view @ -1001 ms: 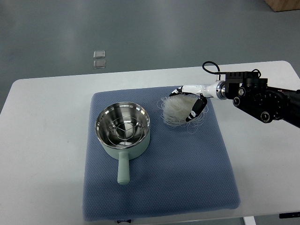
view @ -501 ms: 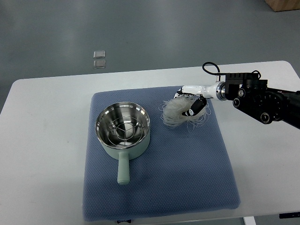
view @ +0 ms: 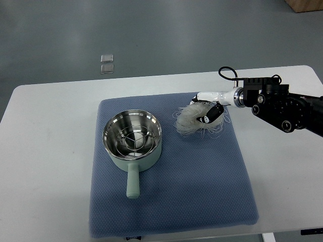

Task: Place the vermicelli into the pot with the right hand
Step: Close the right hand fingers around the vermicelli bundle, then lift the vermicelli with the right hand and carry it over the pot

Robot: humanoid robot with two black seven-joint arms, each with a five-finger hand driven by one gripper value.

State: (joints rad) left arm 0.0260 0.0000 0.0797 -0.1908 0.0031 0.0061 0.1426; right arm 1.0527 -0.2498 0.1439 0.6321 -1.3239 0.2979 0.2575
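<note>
My right gripper is going to release the vermicelli on the wire rack inside the mint-green pot (view: 131, 133).
A pale bundle of vermicelli (view: 191, 119) lies on the blue mat (view: 171, 186), right of the pot. The mint-green pot (view: 132, 141) has a steel inside with a wire rack and its handle points toward me. My right hand (view: 206, 111) comes in from the right edge, and its fingers are curled around the right side of the vermicelli bundle. The bundle looks bunched and slightly lifted at the hand, with loose strands trailing on the mat. The left arm is out of view.
The mat lies on a white table (view: 45, 151). Two small clear squares (view: 106, 63) sit on the grey floor beyond the table's far edge. The black arm housing (view: 277, 106) hangs over the table's right side.
The hand's fingers have closed on the vermicelli. The bundle has been gathered tighter and drawn slightly up and right; the pot has not moved.
</note>
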